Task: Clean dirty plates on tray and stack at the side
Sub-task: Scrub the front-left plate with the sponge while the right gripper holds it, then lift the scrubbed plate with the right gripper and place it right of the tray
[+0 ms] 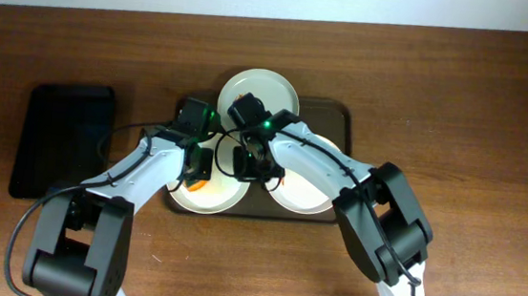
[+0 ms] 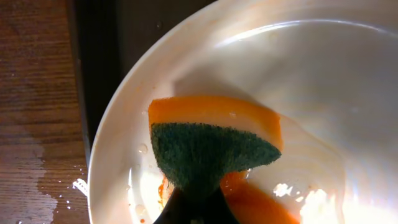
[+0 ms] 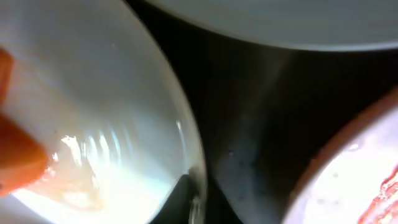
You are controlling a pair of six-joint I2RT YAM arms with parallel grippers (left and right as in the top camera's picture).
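Observation:
The robot's right gripper should set the plate down on the bare table (image 1: 404, 113), next to the brown tray's edge farthest from the black tray.
Three pale plates lie on the dark brown tray (image 1: 339, 116): one at the back (image 1: 274, 87), one front left (image 1: 226, 200), one front right (image 1: 303, 195). My left gripper (image 1: 198, 169) is shut on an orange sponge with a green scouring face (image 2: 211, 146). It presses the sponge onto the front left plate (image 2: 323, 81), which has orange sauce smears. My right gripper (image 1: 248, 161) is shut on that plate's right rim (image 3: 194, 193). In the right wrist view the back plate (image 3: 280, 18) and the smeared front right plate (image 3: 354, 186) also show.
A smaller black tray (image 1: 63, 140) lies on the wooden table to the left of the brown tray. Water drops wet the table (image 2: 31, 174) beside the brown tray's edge (image 2: 93, 74). My right arm reaches over the tray's middle.

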